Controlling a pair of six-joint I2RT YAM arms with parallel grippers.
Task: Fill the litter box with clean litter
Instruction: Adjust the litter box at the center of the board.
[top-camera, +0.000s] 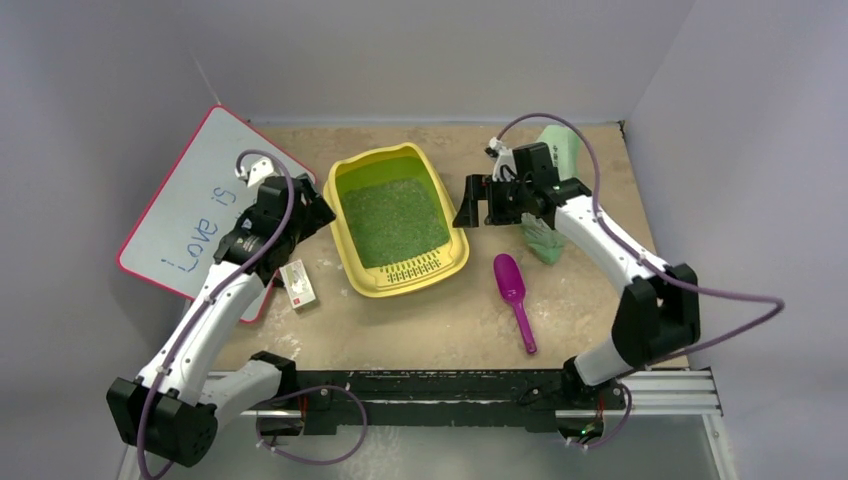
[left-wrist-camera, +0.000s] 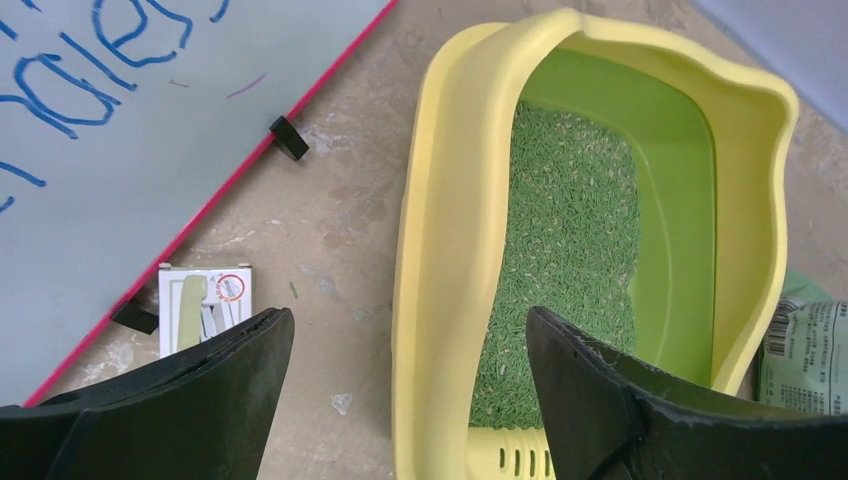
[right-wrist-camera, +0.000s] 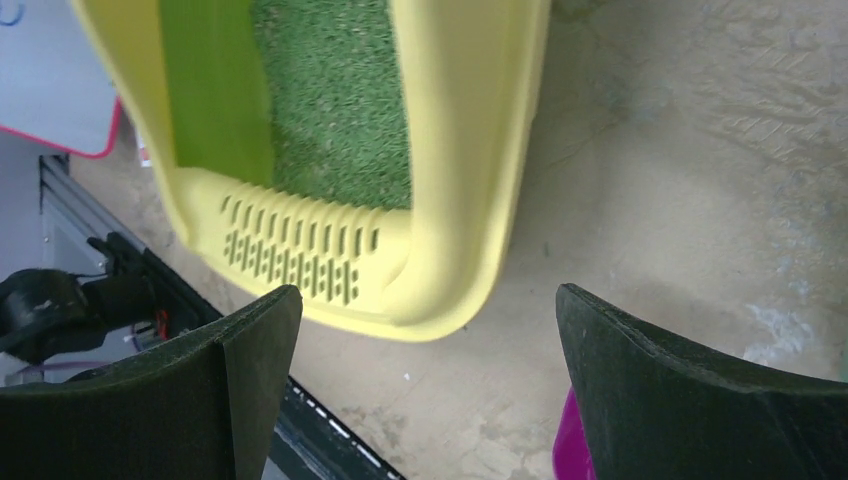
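My right gripper should close on the upper part (top-camera: 566, 166) of the pale green bag, just below the loose end of the bag, because the bag is thin enough there to fit between the fingers.
The yellow litter box (top-camera: 349, 243) stands mid-table with its slotted grate strip (top-camera: 412, 268) at the near end. Green litter granules (top-camera: 393, 220) cover its floor. My left gripper (top-camera: 318, 213) is open and empty at the box's left rim; in the left wrist view (left-wrist-camera: 410, 345) its jaws stand on either side of that rim (left-wrist-camera: 440, 250), not touching it, with the litter (left-wrist-camera: 570, 240) beyond. My right gripper (top-camera: 468, 203) is open and empty just right of the box; in the right wrist view (right-wrist-camera: 430, 330) it hovers above the table beside the box's near right corner (right-wrist-camera: 450, 290).
A white board with pink edge (top-camera: 190, 205) lies at the left. A small white carton (top-camera: 299, 284) lies beside it. A purple scoop (top-camera: 514, 296) lies right of the box. A pale green bag (top-camera: 556, 152) sits behind the right arm. The black rail (top-camera: 450, 385) runs along the near edge.
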